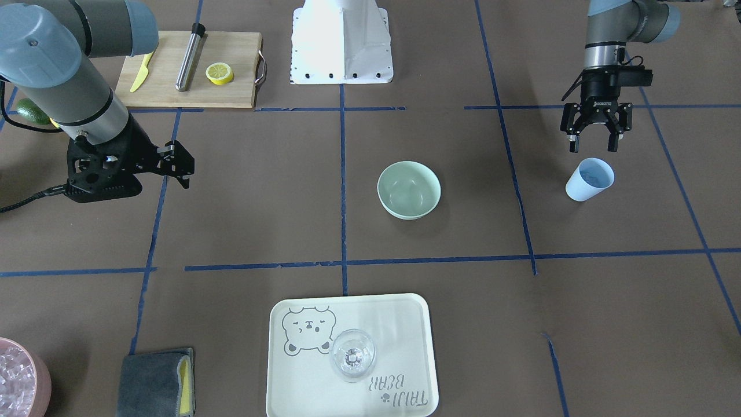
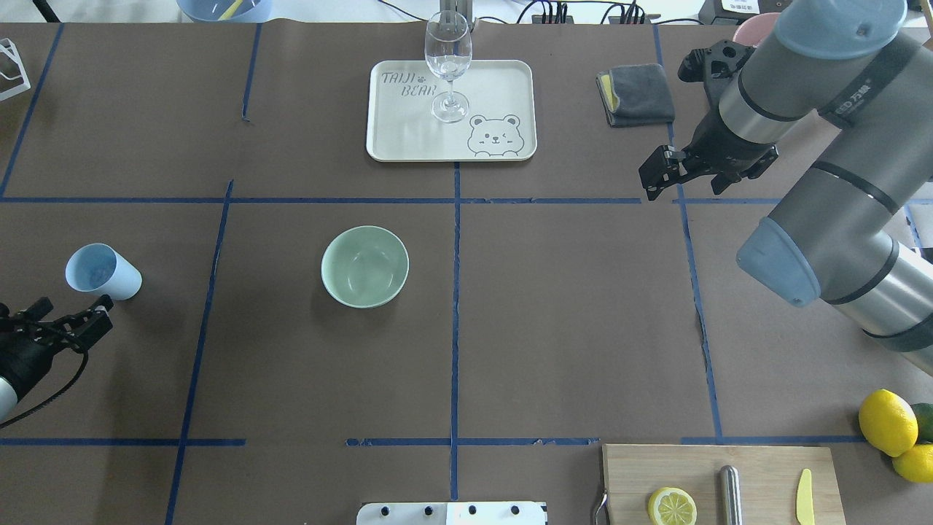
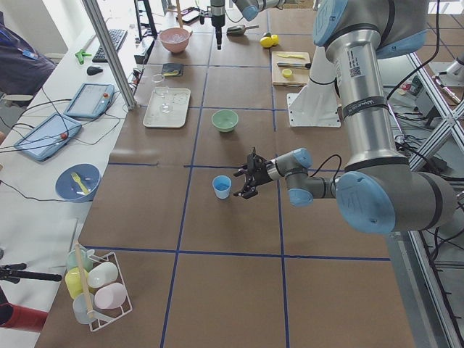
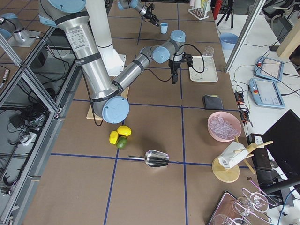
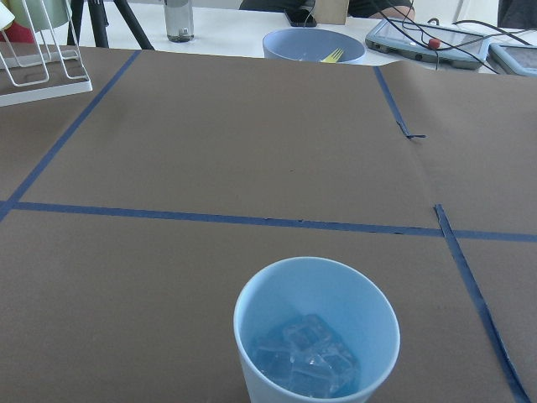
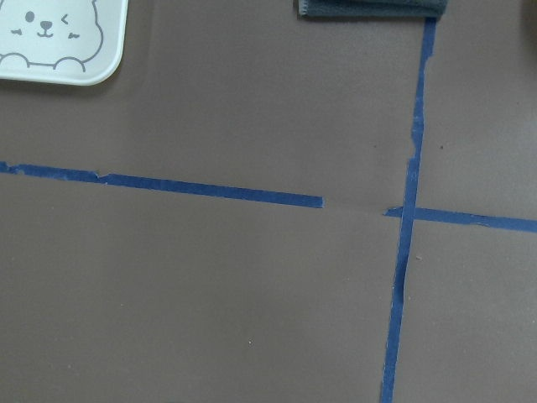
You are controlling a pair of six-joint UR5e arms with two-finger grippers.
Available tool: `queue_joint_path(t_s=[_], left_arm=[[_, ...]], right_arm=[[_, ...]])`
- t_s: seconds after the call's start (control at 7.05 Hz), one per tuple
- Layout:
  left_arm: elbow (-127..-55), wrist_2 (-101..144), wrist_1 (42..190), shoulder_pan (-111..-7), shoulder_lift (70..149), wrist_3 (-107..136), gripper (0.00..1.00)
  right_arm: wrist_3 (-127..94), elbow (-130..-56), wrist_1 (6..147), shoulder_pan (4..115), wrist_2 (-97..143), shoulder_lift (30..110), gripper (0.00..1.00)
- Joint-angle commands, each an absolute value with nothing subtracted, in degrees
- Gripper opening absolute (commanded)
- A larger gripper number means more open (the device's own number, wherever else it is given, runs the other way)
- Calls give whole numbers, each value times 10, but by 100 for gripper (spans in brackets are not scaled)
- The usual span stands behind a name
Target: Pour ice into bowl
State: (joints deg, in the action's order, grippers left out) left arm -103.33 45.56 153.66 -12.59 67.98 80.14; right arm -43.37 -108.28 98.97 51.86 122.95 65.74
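Next, my left gripper goes forward and closes around the body of the light blue cup (image 1: 581, 185) (image 5: 256, 383), below the cup's rim, with the ice inside.
The pale mint-green bowl (image 1: 408, 191) stands empty near the table's middle and also shows in the overhead view (image 2: 364, 267). A light blue cup (image 1: 589, 179) stands upright at the robot's left end of the table, with the ice (image 5: 306, 363), several clear little cubes, in its bottom. My left gripper (image 1: 592, 146) is open and hovers just on the robot's side of the cup, without touching it. My right gripper (image 1: 184, 165) is open, empty, and raised over bare table far from the bowl.
A cream tray (image 1: 278, 376) with a wine glass (image 1: 352, 354) sits at the operators' side. A cutting board (image 1: 231, 87) holds a lemon half, knife and steel cylinder. A pink tub (image 1: 17, 382) of ice and a grey cloth (image 1: 153, 382) lie near the right arm.
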Motion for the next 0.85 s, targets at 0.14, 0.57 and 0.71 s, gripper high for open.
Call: queue_joint_path(t_s=[0.14, 0.57, 0.71], left_arm=[[-960, 400, 1535, -115, 741, 796, 100], [-939, 386, 1535, -115, 751, 788, 100], [-933, 371, 1535, -115, 752, 774, 100]], right_arm=[[-439, -1088, 990, 521, 1238, 657, 100], [-439, -1090, 991, 523, 1238, 657, 100], [-439, -1091, 991, 524, 1239, 657, 100]])
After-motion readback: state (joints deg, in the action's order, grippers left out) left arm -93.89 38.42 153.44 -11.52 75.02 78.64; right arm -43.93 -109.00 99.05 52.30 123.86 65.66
